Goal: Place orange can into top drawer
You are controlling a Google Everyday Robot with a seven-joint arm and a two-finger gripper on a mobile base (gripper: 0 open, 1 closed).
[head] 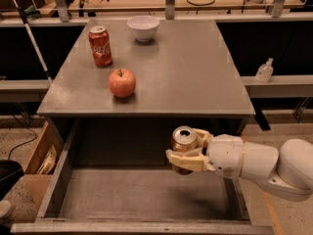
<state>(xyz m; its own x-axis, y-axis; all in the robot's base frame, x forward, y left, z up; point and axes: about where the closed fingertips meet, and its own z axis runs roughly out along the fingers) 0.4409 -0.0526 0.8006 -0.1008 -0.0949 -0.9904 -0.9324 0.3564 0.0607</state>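
My gripper will let go of the orange can, standing close to the middle of the open top drawer's grey bottom point(172, 187).
The orange can point(183, 142), bronze with a silver top, is held upright in my gripper point(187, 150). The gripper's cream fingers point(188, 161) are shut around the can's sides, so most of its body is hidden. The white arm reaches in from the right. The can hangs over the right part of the open top drawer point(142, 195), a wide shallow grey drawer pulled out below the counter's front edge. The can is above the drawer's floor, not touching it.
On the grey counter point(195, 77) stand a red Coca-Cola can point(100, 46), a red apple point(122, 82) and a white bowl point(143, 28). A cardboard box point(41, 160) sits on the floor to the left of the drawer. A clear bottle point(264, 71) stands on a right-hand ledge.
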